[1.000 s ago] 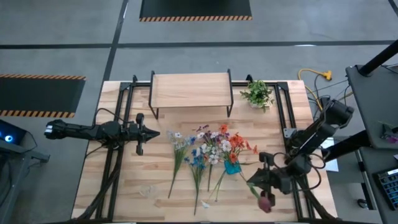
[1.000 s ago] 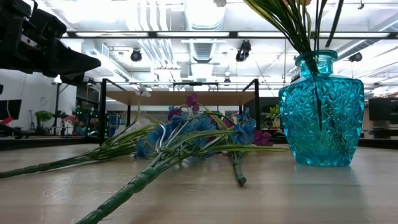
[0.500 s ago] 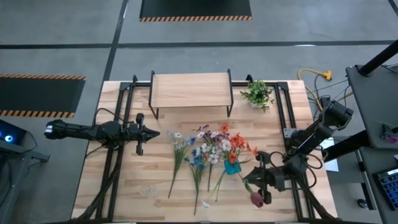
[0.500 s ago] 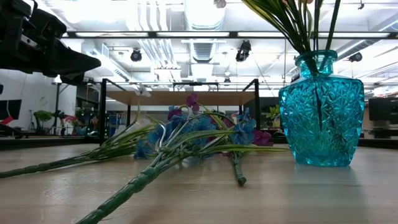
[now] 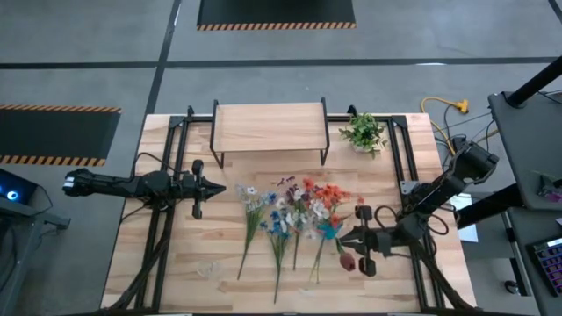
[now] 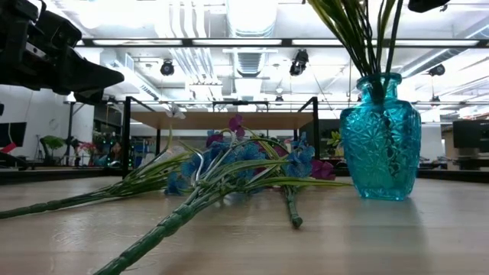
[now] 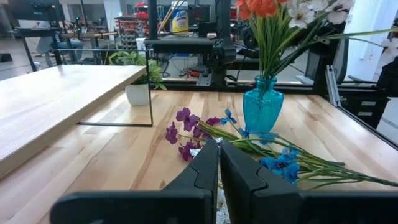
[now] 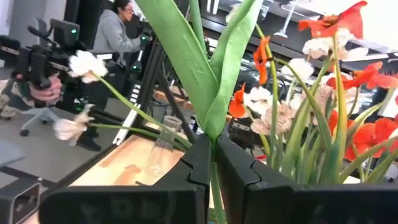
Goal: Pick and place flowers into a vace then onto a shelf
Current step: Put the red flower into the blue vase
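My right gripper is going to the teal vase. It will let go of the dark red flower in the teal vase (image 5: 330, 229) next to the orange-red and white flowers.
A teal glass vase (image 5: 329, 231) (image 6: 380, 141) stands on the table with orange-red and white flowers (image 5: 320, 197) in it. My right gripper (image 5: 349, 239) (image 8: 213, 142) is right of the vase, shut on a flower with a dark red bud (image 5: 345, 262). More flowers (image 5: 272, 219) (image 6: 229, 164) lie flat on the table left of the vase. The wooden shelf (image 5: 270, 125) stands at the far edge. My left gripper (image 5: 218, 187) (image 7: 218, 149) hovers shut and empty left of the lying flowers. My right gripper pinches the flower's green stem (image 8: 214, 134) between its two fingers, just below where two long leaves (image 8: 186, 62) branch off. The fingers come about level from the table's right, across the stem. The flower stands roughly upright and lifted; its lower end is hidden.
A bushy green potted plant (image 5: 363, 132) (image 7: 134, 65) sits right of the shelf. Black metal rails (image 5: 171, 175) run along both table sides. Bare wood lies near the left and near edges. A person (image 8: 118, 31) stands beyond the table.
My right gripper has carried the bud flower toward the table's left and far edge, up to the vase, turning to point more squarely left. The vase has turned or slid a little and looks narrower in the low view; its bouquet has swung left.
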### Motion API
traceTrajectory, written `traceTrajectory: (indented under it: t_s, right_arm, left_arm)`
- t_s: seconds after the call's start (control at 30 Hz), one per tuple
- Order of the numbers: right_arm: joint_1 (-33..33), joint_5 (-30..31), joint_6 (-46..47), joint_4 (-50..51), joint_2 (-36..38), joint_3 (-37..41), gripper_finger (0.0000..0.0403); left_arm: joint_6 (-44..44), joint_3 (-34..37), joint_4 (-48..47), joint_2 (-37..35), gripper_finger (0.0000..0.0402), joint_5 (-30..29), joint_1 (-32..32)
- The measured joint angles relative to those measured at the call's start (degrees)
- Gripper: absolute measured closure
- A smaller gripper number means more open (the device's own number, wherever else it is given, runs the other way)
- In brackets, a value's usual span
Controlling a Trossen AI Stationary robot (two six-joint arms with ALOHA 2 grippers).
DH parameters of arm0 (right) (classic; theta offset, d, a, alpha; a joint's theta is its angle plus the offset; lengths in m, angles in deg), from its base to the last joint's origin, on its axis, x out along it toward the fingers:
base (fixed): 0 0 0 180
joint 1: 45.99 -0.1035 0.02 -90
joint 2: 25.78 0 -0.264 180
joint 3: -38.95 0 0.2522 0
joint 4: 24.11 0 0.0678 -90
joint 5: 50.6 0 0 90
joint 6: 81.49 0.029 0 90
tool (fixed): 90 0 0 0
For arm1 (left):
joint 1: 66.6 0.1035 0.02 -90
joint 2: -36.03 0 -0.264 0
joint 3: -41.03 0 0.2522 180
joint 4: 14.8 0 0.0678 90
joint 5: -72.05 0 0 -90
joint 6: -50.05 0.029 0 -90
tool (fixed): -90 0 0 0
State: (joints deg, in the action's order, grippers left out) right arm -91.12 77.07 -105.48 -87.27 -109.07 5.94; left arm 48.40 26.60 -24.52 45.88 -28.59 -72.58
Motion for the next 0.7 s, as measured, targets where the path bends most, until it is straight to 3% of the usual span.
traceTrajectory:
  t_s: [0.1,0.33,0.7]
  right_arm:
    - [0.09,0.28,0.74,0.01,0.02,0.0,0.0392]
    - [0.12,7.44,4.7,0.26,-0.15,1.31,0.0392]
    - [2.59,7.39,13.89,0.14,-0.22,5.1,0.0392]
  left_arm:
    - [0.0,0.0,0.01,0.0,0.0402,-0.01,0.0]
    - [0.0,0.0,0.0,0.0,0.0402,0.0,0.0]
    - [0.0,0.0,0.01,0.0,0.0402,-0.01,0.0]
